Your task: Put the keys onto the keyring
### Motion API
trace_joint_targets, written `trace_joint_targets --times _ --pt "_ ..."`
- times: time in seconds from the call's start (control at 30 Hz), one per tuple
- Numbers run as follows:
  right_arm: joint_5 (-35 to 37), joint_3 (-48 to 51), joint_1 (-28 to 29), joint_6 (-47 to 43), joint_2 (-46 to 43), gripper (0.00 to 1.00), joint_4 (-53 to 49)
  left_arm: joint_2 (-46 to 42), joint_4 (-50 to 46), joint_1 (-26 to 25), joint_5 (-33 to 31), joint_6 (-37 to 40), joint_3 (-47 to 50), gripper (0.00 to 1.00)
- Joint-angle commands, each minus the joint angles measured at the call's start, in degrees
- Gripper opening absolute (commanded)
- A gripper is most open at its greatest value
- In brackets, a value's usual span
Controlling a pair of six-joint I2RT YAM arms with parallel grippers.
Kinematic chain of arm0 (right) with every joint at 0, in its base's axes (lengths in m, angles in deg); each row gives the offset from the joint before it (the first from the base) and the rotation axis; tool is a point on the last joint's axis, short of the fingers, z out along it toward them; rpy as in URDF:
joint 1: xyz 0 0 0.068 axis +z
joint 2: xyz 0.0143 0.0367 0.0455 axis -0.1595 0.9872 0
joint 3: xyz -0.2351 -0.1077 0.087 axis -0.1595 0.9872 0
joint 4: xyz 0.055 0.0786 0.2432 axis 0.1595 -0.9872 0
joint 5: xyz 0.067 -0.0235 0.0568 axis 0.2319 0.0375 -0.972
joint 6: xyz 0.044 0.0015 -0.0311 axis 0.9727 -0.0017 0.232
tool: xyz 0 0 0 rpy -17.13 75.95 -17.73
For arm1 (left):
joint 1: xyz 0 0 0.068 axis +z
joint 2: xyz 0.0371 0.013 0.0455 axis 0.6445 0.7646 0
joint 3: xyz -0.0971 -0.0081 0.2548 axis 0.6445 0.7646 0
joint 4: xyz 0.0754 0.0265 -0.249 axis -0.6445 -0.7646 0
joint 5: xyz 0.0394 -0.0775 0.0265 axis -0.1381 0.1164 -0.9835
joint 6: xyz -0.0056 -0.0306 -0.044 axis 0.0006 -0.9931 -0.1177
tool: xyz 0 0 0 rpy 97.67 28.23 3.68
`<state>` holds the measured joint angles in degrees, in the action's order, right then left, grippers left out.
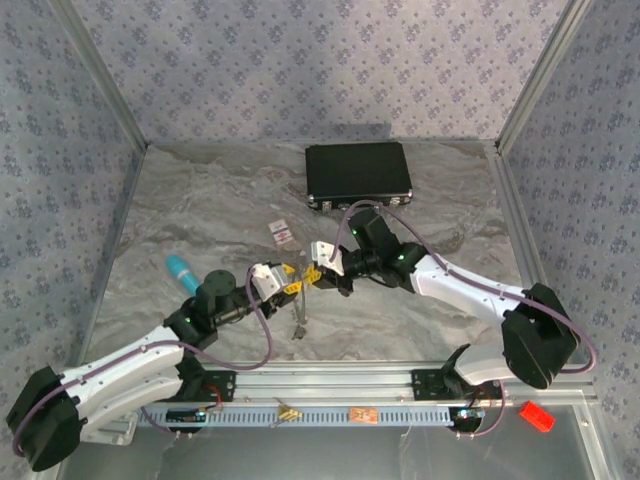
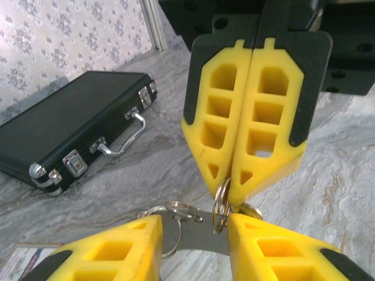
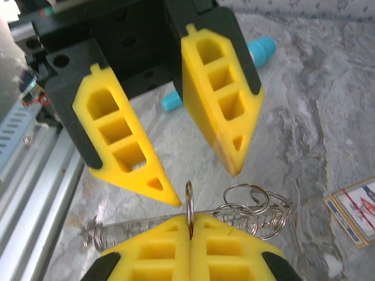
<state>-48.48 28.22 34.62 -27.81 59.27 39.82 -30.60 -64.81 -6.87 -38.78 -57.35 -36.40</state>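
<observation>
Linked loops hang between the left gripper's fingers beside the split ring, so the robot should shift its left gripper clear of the loops and pinch the split ring alone (image 2: pixel 220 205).
My right gripper (image 3: pixel 190 219) is shut edge-on on a small silver split ring (image 3: pixel 188 202) of the keyring. A bunch of linked wire rings (image 3: pixel 255 208) trails to its right. My left gripper (image 2: pixel 194 220) faces it tip to tip and stands open, with the pinched ring (image 2: pixel 221 205) close by its right finger. A flat grey metal piece (image 2: pixel 202 240) and more loops (image 2: pixel 179 211) lie between its fingers. From above, the two grippers (image 1: pixel 288 281) (image 1: pixel 318 271) meet mid-table, and metal pieces (image 1: pixel 298 322) lie just in front of them. The yellow-headed key is out of view.
The black case (image 1: pixel 358 172) lies shut at the back, and its latches show in the left wrist view (image 2: pixel 76 161). A red-and-white tag (image 1: pixel 282 233) lies behind the grippers. At the left lies a turquoise cylinder (image 1: pixel 182 272). The metal rail (image 1: pixel 330 385) runs along the near edge.
</observation>
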Motion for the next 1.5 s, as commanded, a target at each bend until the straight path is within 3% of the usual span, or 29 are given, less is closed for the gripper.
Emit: trace_joint_targets --times 0.0,0.23,0.7,0.93,1.1,1.23,1.47 --pt "4.9 -5.0 0.9 -5.9 0.1 0.00 -9.3 -0.5 -5.0 -0.1 -1.2 1.3 -3.1 0.34" --pt "10.7 -9.5 3.2 -10.4 0.7 0.00 -16.9 1.0 -4.5 -0.1 1.9 2.8 -4.1 0.30" --pt "11.9 -13.0 6.3 -11.8 2.5 0.00 -18.3 1.7 -1.4 -0.1 6.1 2.4 -4.1 0.20" --pt "11.6 -13.1 6.9 -11.3 2.4 0.00 -18.3 1.8 -1.0 -0.1 6.2 2.4 -4.3 0.00" --pt "3.2 -6.8 1.6 -4.4 -1.6 0.25 -9.7 1.1 1.7 -0.1 6.9 1.7 -3.0 0.00" --pt "-2.6 -2.6 -1.7 -0.8 -3.0 0.29 -5.4 1.1 5.3 0.0 8.2 0.7 -1.2 0.00" --pt "-6.0 -1.2 -2.0 0.9 -2.0 0.31 -2.4 2.0 8.8 0.1 8.7 -0.5 -0.1 0.00"
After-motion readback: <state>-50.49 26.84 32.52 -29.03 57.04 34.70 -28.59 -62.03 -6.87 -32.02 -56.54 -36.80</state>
